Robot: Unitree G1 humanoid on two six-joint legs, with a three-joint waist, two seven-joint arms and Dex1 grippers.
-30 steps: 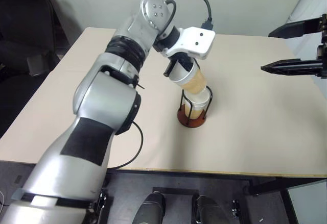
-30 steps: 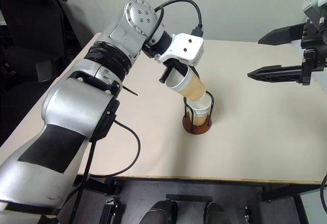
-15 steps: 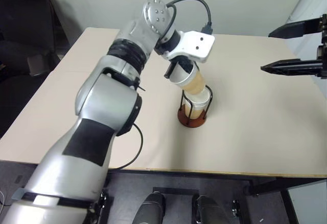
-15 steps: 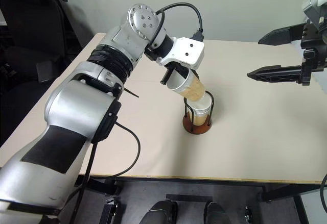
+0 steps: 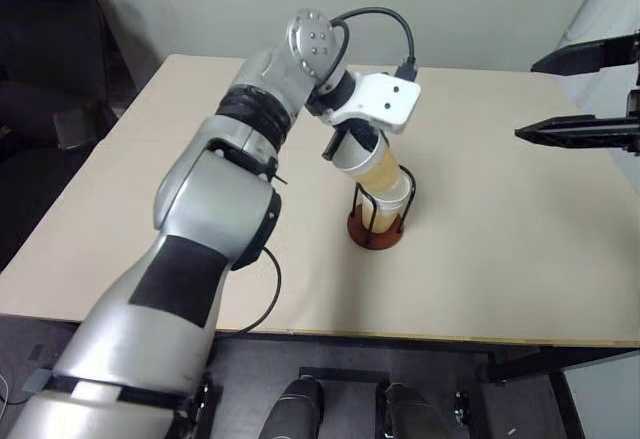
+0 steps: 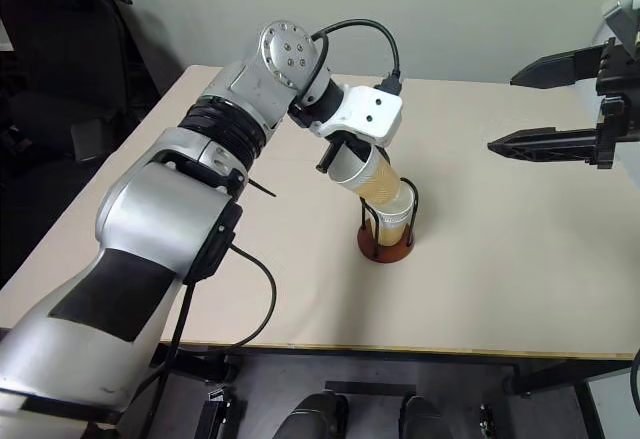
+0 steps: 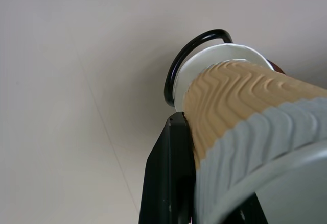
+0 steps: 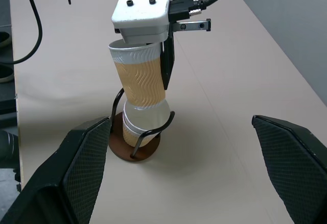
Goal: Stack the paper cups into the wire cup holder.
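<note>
The tilted cup's base sits crooked in the lower cup's opening, so my left gripper will open and retake the tilted cup's rim (image 8: 130,49) before lowering it.
My left gripper (image 5: 346,147) is shut on the white rim of a tan ribbed paper cup (image 5: 376,164), one black finger (image 7: 168,173) lying along its outside. That cup hangs tilted, its base set into the mouth of another paper cup (image 8: 145,119) standing in the wire cup holder (image 6: 385,247). A black wire loop (image 7: 184,60) rises beside the lower cup's rim. The holder's reddish-brown base (image 5: 372,231) rests near the middle of the beige table (image 5: 500,249). My right gripper (image 6: 510,107) hovers open and holds nothing, in the air off to the right of the holder.
The table's front edge (image 5: 420,337) lies close to me, and a black cable (image 6: 262,289) loops over it on the left. A dark chair (image 5: 50,69) stands beyond the left edge. A grey wall (image 5: 480,9) runs behind the table.
</note>
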